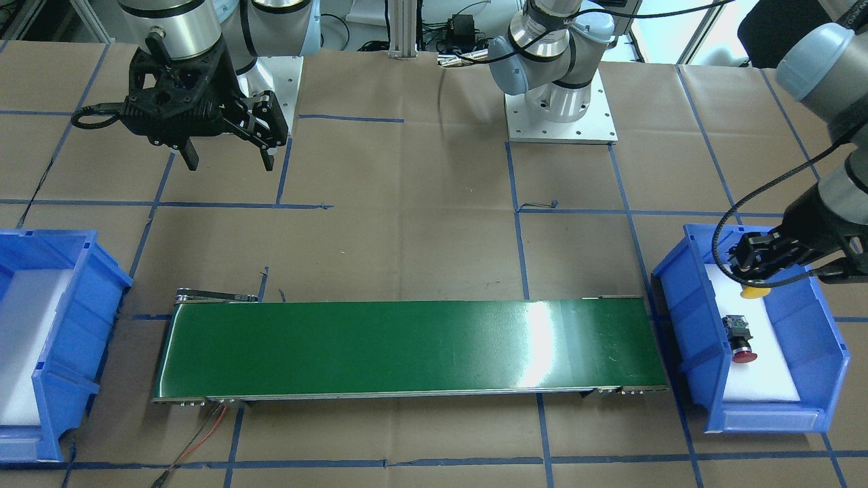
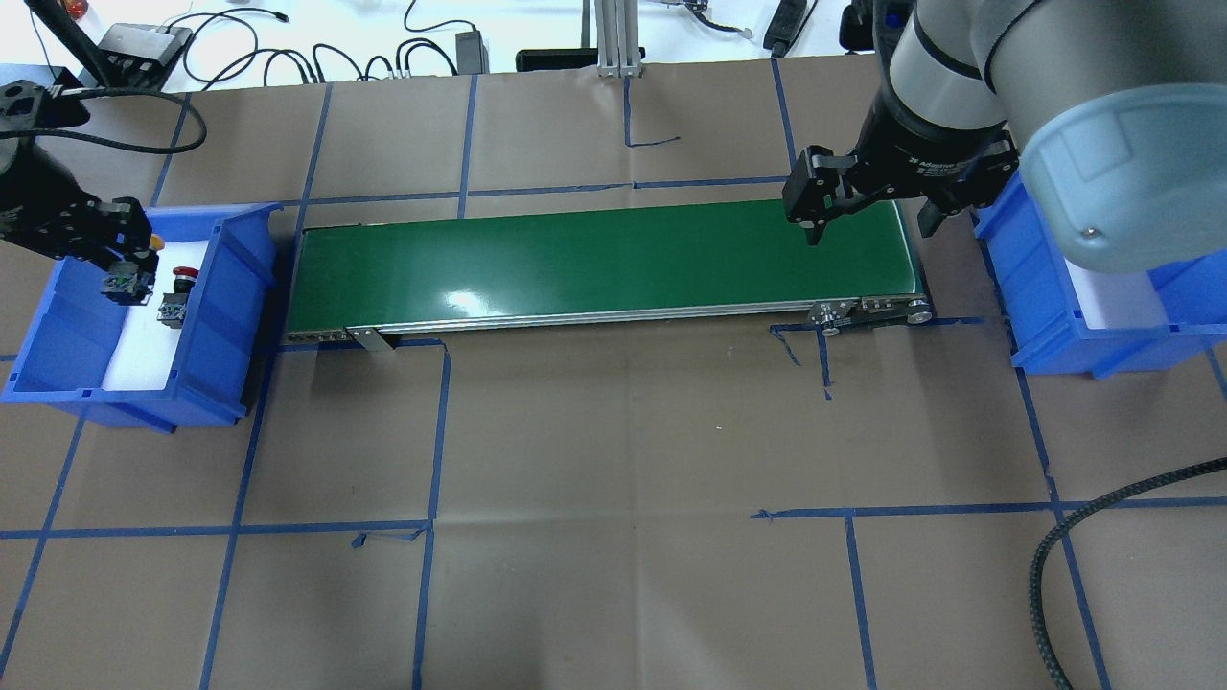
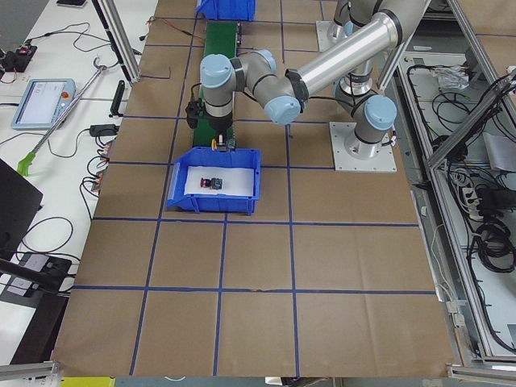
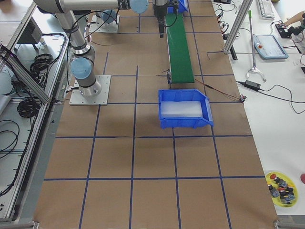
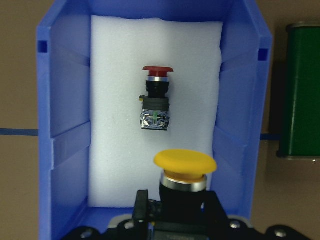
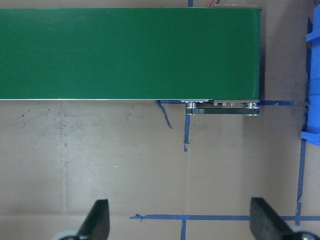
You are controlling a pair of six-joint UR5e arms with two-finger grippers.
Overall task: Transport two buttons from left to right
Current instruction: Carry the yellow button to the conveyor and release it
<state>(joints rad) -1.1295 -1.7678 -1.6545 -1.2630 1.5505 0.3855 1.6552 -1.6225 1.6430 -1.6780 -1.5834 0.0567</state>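
Next, my left gripper releases the yellow-capped button on the green conveyor belt, inward from the end (image 1: 567,351) beside the red-capped button's bin.
The yellow-capped button (image 5: 185,167) is clamped by its black body in my left gripper (image 5: 182,212), which is shut on it and holds it above the white foam of the left blue bin (image 2: 222,287). Its yellow cap (image 1: 754,293) pokes out below the left gripper (image 1: 754,261). The red-capped button (image 5: 156,100) lies on its side on the foam, also seen as the red button (image 2: 175,295), apart from the gripper. My right gripper (image 2: 868,222) hangs open and empty over the bare brown table beside the green conveyor belt (image 2: 604,259); its fingers (image 6: 97,222) are spread wide.
An empty blue bin (image 2: 1054,326) with white foam sits past the belt's right end. The table is brown paper with blue tape lines. A yellow dish (image 4: 282,185) of spare parts lies far off at a table corner. Cables lie along the back edge.
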